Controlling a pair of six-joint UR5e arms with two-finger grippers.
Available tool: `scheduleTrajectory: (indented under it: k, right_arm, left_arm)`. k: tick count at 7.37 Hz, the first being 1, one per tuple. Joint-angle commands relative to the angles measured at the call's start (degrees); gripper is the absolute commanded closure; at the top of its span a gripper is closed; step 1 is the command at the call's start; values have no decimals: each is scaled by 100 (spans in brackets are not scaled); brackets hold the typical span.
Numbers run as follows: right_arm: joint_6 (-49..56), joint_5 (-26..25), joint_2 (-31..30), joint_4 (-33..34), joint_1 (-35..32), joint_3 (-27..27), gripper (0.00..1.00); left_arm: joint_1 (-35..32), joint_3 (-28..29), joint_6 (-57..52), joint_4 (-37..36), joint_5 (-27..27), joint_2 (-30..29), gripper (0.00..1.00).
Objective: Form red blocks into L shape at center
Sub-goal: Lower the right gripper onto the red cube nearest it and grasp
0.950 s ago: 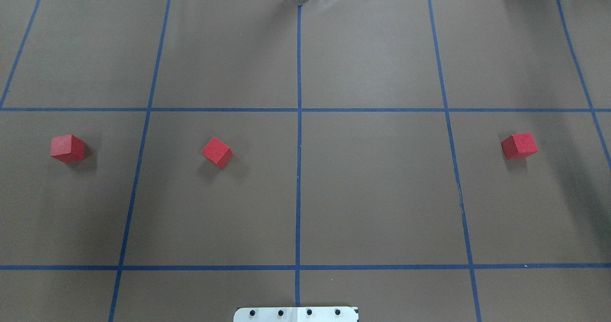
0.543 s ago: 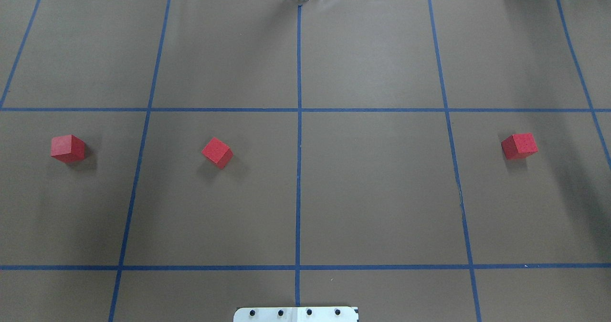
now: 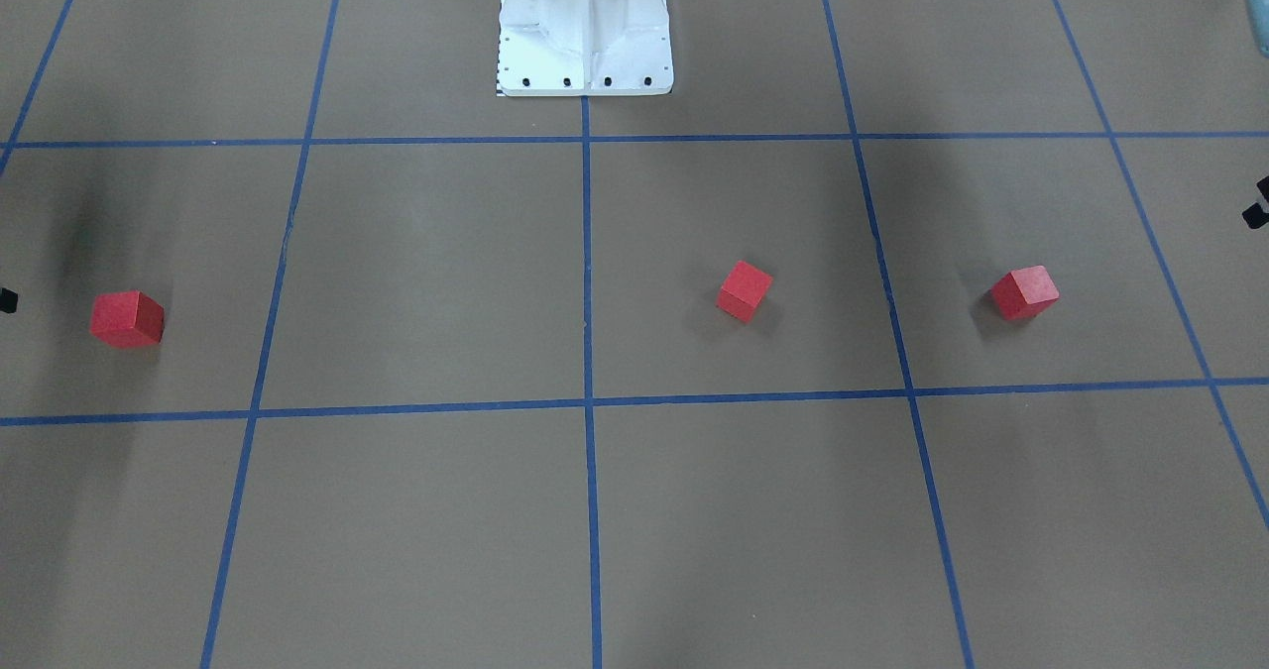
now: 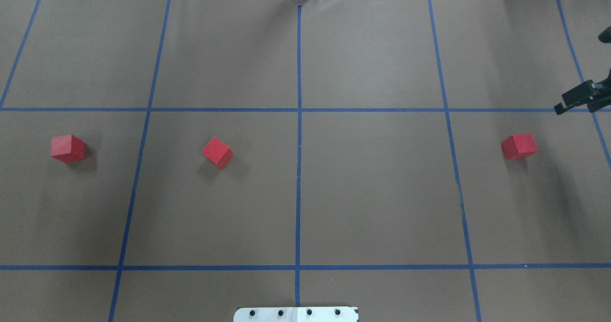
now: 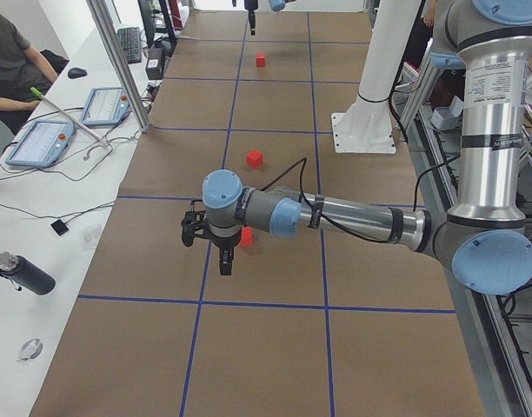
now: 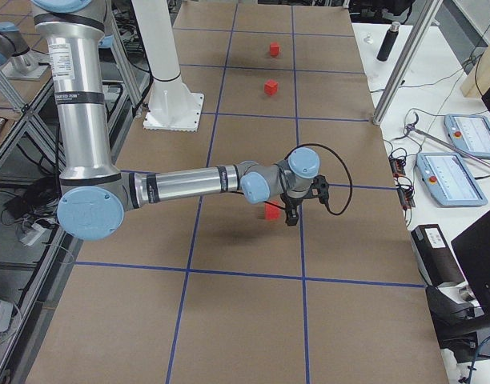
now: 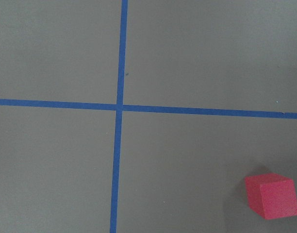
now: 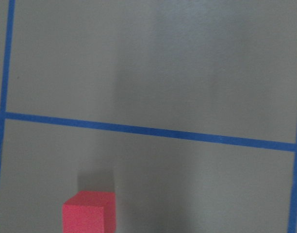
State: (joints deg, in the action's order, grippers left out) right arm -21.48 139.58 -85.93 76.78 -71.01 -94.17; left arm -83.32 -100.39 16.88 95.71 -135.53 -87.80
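Observation:
The lone red block, the one farthest from the other red blocks, will have my right gripper close on its opposite sides [image 3: 127, 318] [image 8: 89, 212].
Three red blocks lie apart on the brown gridded surface. One is at the far left [image 4: 68, 148], one left of the middle [image 4: 217, 152], one at the far right [image 4: 519, 145]. The center [image 4: 298, 188] on the central blue line holds no block. My left gripper [image 5: 224, 261] hangs beside the far-left block [image 5: 246, 236], which the left wrist view shows low right [image 7: 272, 196]. My right gripper [image 6: 291, 218] hangs beside the far-right block [image 6: 271, 210], which the right wrist view shows low left [image 8: 89, 212]. The right gripper is open; I cannot tell whether the left gripper is open or shut.
The white robot base plate [image 4: 296, 314] sits at the near middle edge. A black part of the right arm [image 4: 580, 98] pokes in at the overhead view's right edge. A side table with tablets [image 5: 40, 143] and a seated person [image 5: 9, 52] lies beyond the far edge.
A black part of the right arm has come into the overhead view at the right edge. The three blocks have not moved.

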Motion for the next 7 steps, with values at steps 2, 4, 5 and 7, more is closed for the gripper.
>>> scheduleTrajectory:
  k: [2,4,5,7]
  right_arm:
    - [-920,-351,-195,-442,850,-296,0]
    - [-998,-510,-196,-488,992,-243,0]
    - [-999,-633,-161,-488,1054,-190,0]
    - [-999,-966,-134,-488,1255,-76,1]
  left_arm:
    - [0,2,17,88,0,0,0]
    - [0,-6,26,97,0,0,0]
    - [0,2,26,97,0,9,0]
    - [0,2,26,97,0,9,0]
